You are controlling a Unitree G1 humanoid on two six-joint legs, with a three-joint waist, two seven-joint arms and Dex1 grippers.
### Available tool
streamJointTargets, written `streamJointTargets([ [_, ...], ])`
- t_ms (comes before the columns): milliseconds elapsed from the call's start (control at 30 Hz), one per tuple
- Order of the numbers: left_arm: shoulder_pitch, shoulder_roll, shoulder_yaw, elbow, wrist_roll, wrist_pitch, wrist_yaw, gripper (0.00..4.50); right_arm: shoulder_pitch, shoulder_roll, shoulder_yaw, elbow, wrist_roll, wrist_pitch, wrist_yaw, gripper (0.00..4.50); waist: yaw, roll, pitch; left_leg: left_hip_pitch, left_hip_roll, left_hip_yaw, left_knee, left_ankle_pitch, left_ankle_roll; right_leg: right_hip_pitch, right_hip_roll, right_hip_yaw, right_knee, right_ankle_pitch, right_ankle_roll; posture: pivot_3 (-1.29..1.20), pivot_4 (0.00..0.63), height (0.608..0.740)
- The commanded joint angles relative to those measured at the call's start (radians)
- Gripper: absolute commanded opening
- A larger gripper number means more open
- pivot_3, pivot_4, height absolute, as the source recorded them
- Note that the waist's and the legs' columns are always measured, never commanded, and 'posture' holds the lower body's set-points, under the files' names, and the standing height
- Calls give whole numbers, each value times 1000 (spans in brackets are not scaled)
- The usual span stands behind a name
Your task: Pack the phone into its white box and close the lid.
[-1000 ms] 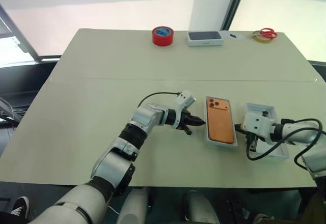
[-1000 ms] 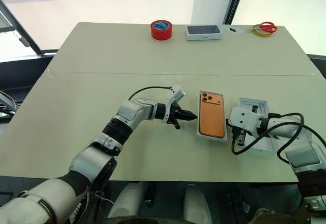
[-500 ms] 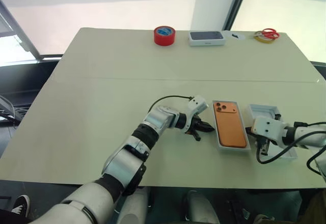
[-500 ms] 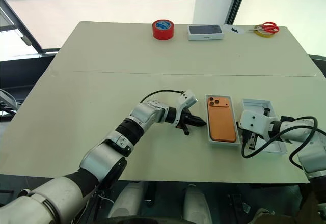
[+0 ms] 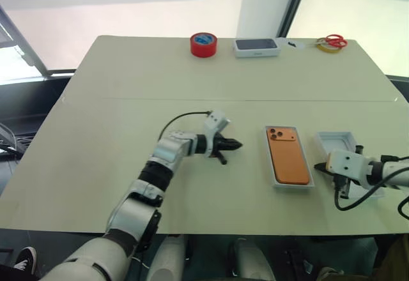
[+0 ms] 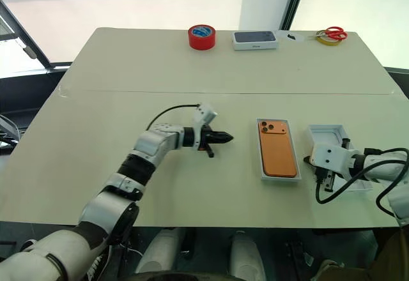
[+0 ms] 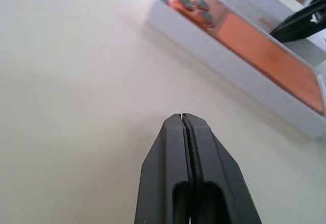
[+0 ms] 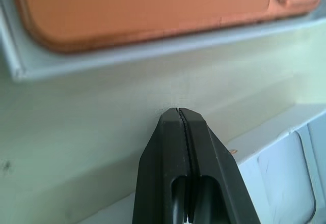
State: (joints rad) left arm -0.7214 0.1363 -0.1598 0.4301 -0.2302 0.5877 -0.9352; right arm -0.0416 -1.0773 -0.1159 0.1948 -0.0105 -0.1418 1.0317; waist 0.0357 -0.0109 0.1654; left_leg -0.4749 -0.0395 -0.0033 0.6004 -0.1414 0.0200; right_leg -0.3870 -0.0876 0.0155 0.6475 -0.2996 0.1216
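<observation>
I will open my right gripper, as the lid lies hollow side up, then pinch the lid's side [image 5: 320, 149] closest to the phone and lift it to flip it over.
The orange phone [image 5: 289, 156] lies lens side up inside the open white box [image 5: 275, 181] at the table's front right. My left gripper [image 5: 235, 145] is shut and empty, hovering level a short way left of the box, tips pointing at it [image 7: 182, 116]. My right gripper [image 6: 321, 177] is shut and empty too, tips low over the table [image 8: 178, 113] between the box and a shallow white piece [image 5: 334, 142]. That piece has a rounded recess [image 8: 285, 173]; I cannot tell whether it is the lid.
Along the far edge stand a red tape roll [image 5: 203, 44], a white box with a dark top [image 5: 256, 47] and red scissors on a yellow tape ring [image 5: 331, 42]. A black cable [image 5: 358, 198] loops off my right wrist near the front edge.
The left gripper first nudged the box with the phone a little to the right, then drew back left, leaving a gap. The right gripper drifted slightly right.
</observation>
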Motion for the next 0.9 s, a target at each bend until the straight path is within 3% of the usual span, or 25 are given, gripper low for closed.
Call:
streamJointTargets([
  [33, 38, 71, 57, -194, -80, 37, -48, 547, -35, 13, -63, -27, 141, 147, 55, 0, 1, 0, 0, 0, 0, 0, 0, 0, 0, 0, 0, 0, 0, 0, 0, 0, 150, 738],
  [67, 62, 106, 51, -245, -90, 37, -73, 854, -41, 17, -70, -40, 173, 183, 71, 560, 2, 0, 0, 0, 0, 0, 0, 0, 0, 0, 0, 0, 0, 0, 0, 0, 150, 738],
  [200, 128, 203, 95, -382, -140, 21, -104, 2798, -58, 32, -114, -72, 231, 228, 53, 2306, 1, 1, 0, 0, 0, 0, 0, 0, 0, 1, -1, 0, 0, -1, -2, 0, 150, 738],
  [267, 191, 280, 104, -448, -121, -116, -163, 3844, -73, 44, -144, -94, 255, 321, 6, 3367, 0, 1, -1, 1, 0, 0, 0, -1, -2, 1, -1, 0, 0, -2, -3, 0, 150, 738],
  [333, 230, 326, 128, -477, -133, -182, -188, 3909, -74, 52, -169, -122, 257, 378, -47, 4447, -1, 2, -1, 1, 0, 0, -2, -1, -2, 0, -1, 1, 0, -2, -3, 0, 150, 738],
  [467, 301, 386, 175, -483, -141, -326, -232, 3909, -58, 78, -234, -220, 296, 573, -144, 4447, 3, 3, -1, 1, 1, 0, -2, -2, -2, 0, -1, 1, 0, -2, -4, 0, 150, 738],
  [533, 337, 413, 189, -483, -179, -359, -292, 3909, -33, 89, -270, -309, 348, 762, -191, 4447, 3, 3, -2, 1, 1, 1, -3, -2, -2, -1, -2, 1, -1, -2, -4, 0, 150, 738],
  [633, 375, 430, 188, -475, -205, -432, -360, 3909, 75, 62, -266, -430, 303, 889, -241, 4447, 6, 3, -2, 1, 1, 1, -3, -2, -2, -2, -2, 1, -2, -2, -4, 0, 150, 738],
  [733, 397, 442, 183, -484, -223, -480, -414, 3909, 100, 59, -280, -507, 359, 1102, -269, 4447, 1, 4, -2, 1, 1, 2, -4, -2, -2, -2, -3, 1, -2, -2, -5, 0, 150, 738],
  [900, 402, 437, 166, -483, -237, -540, -471, 3909, -43, 97, -264, -528, 411, 1430, -375, 4447, -19, 6, -3, 1, 1, 3, -4, -2, -2, -2, -3, 2, -2, -2, -5, 0, 150, 738],
])
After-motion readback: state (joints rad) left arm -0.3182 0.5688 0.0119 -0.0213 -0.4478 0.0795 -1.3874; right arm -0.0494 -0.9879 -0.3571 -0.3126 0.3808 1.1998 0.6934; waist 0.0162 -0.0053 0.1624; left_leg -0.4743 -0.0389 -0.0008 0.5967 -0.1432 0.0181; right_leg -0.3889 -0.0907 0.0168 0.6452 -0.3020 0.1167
